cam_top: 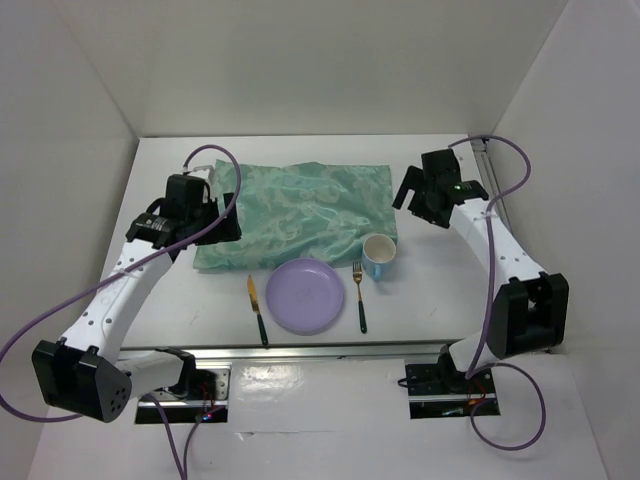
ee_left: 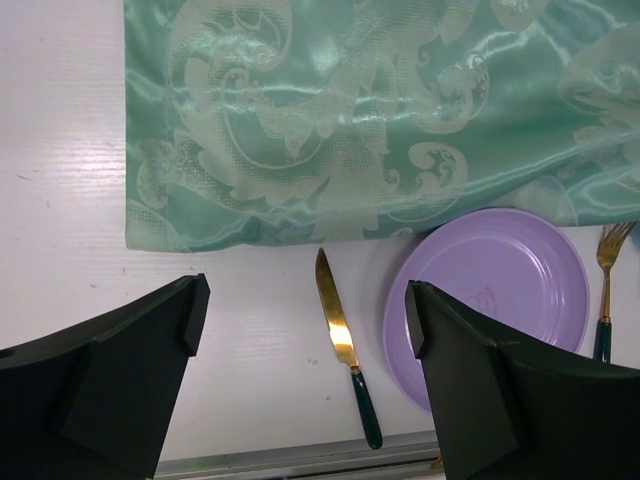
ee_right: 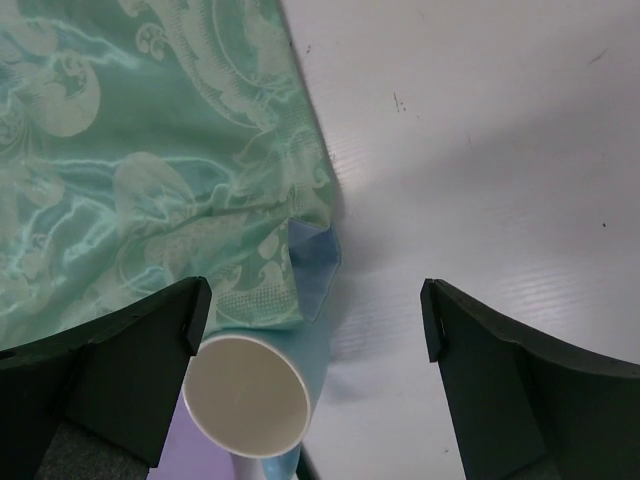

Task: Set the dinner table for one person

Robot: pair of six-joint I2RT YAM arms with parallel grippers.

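Note:
The light blue cup has a side farthest from the gold fork. Next, my right gripper closes there on the rim [cam_top: 395,250] [ee_right: 307,402] of the cup.
On the white dinner table [cam_top: 440,290] lies a teal-green patterned cloth mat [cam_top: 300,212]. In front of it sit a purple plate [cam_top: 305,295], a gold knife with a dark handle [cam_top: 257,309] to the plate's left, a gold fork [cam_top: 360,295] to its right, and a light blue cup [cam_top: 379,255] at the mat's near right corner. My left gripper [cam_top: 205,228] is open and empty above the mat's left edge; in its wrist view the knife [ee_left: 343,342] and plate [ee_left: 490,300] lie below. My right gripper [cam_top: 420,200] is open and empty above the mat's right edge, behind and to the right of the cup [ee_right: 255,405].
White walls enclose the table on three sides. A metal rail [cam_top: 320,352] runs along the near edge by the arm bases. Purple cables loop off both arms. The mat's near right corner [ee_right: 315,270] is folded over, showing a blue underside.

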